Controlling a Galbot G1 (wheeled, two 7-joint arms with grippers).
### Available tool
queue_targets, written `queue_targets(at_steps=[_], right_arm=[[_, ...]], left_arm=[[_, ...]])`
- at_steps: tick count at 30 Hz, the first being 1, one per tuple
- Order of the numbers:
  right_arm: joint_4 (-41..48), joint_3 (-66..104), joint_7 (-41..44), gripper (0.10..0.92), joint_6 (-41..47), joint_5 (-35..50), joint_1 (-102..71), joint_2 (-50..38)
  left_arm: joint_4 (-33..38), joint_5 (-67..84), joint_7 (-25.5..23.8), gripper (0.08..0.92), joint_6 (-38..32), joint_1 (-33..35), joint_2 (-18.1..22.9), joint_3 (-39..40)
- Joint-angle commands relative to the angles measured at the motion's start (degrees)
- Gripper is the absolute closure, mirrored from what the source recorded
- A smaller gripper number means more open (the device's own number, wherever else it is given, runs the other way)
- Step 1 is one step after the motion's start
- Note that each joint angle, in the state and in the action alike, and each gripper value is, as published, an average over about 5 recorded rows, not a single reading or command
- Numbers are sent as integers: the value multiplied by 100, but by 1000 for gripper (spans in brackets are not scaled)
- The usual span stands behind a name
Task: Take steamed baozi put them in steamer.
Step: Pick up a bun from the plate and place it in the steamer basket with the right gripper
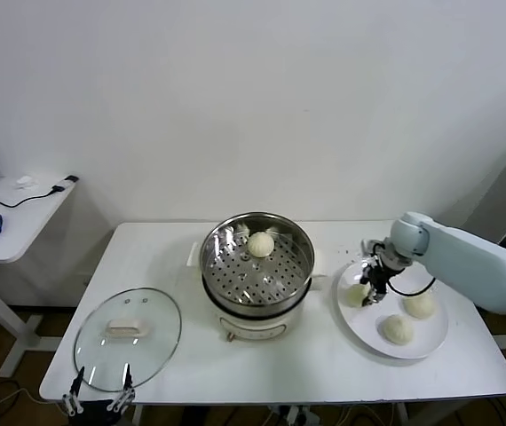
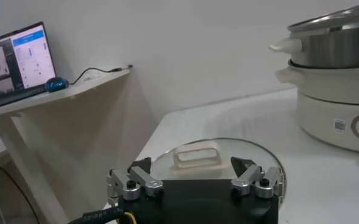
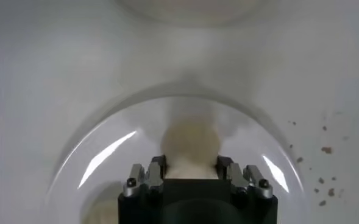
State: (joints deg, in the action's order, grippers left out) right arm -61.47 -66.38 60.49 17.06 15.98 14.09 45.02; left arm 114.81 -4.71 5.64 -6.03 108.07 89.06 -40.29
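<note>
Next, I drop the right gripper's baozi on the steamer's perforated bottom near the steamer's side (image 1: 234, 268) facing the glass lid.
The steel steamer (image 1: 215, 266) stands on its white cooker base at the table's middle, with one cream-white baozi (image 1: 260, 244) on its perforated floor. To its right, a white plate (image 1: 366, 325) holds three more baozi. My right gripper (image 1: 366, 293) is down over the plate's left side, shut on the left baozi (image 1: 354, 295). In the right wrist view that baozi (image 3: 190, 145) sits squeezed between the fingers of the right gripper (image 3: 191, 165), still on the plate (image 3: 106, 152). The other two baozi (image 1: 420, 305) (image 1: 398, 329) lie free. My left gripper (image 2: 190, 164) is parked open at the table's front left corner.
A round glass lid (image 1: 146, 311) lies flat at the front left of the table, just beyond the left gripper; its white handle (image 2: 196, 155) shows in the left wrist view. A side desk (image 1: 13, 222) with a blue mouse stands to the left. Crumbs (image 3: 325, 149) dot the table near the plate.
</note>
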Motion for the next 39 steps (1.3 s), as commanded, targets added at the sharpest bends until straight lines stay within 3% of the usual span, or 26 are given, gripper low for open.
queue_targets(at_steps=[1,9,15,26,39], right_arm=[[-190,-1077,28,474,-4,1066,1594,-169],[-193,-2643,37,474,126,3253,3800,917],[-118,-2589,-251,474,426,3910,3873,2134],[35,-2418,-1055,474,1107,4134,3039,3717],[153,-2565,-1431,474,1326,3885,2006,4054]], left_arm=[[15,10,1,177,-5,13,-9,11],[31,15,-2,177,-7,-5,-16,97],[85,62,-4,177,-13,-21,-44,121],[77,139,5,177,-44,-62,-116,116],[17,267,56,177,-136,8,-205,52]])
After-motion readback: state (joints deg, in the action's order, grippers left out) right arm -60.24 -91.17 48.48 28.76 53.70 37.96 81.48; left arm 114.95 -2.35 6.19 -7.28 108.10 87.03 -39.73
